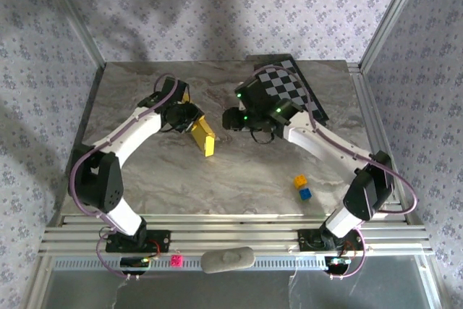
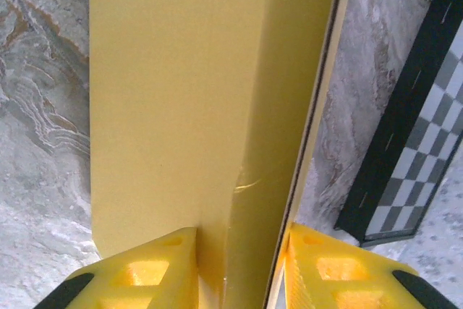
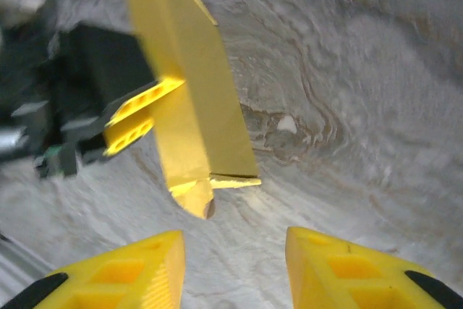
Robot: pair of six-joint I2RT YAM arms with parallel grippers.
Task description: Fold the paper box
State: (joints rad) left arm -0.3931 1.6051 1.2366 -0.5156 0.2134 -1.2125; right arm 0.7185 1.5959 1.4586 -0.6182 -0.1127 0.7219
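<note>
The small tab at the lower end of the paper box sticks out, so the robot's right gripper needs to pinch that corner (image 3: 196,196) of the box while the left gripper keeps the box steady.
The paper box (image 1: 205,137) is a flat yellow cardboard piece standing on edge on the marble table, left of centre. My left gripper (image 1: 192,122) is shut on the middle of its upper edge. In the left wrist view the paper box (image 2: 188,92) runs up from between the two yellow fingers (image 2: 148,273), which press on both of its sides. My right gripper (image 1: 226,119) hangs just right of the box, apart from it. Seen from the right wrist, the paper box (image 3: 195,106) stands ahead with a small tab at its lower end, and the right gripper (image 3: 235,258) is open with bare table between its fingers.
A black-and-white chequered board (image 1: 288,89) lies at the back right, partly under the right arm, and its edge shows in the left wrist view (image 2: 423,142). A small yellow cube (image 1: 300,180) and a blue cube (image 1: 305,193) sit at the front right.
</note>
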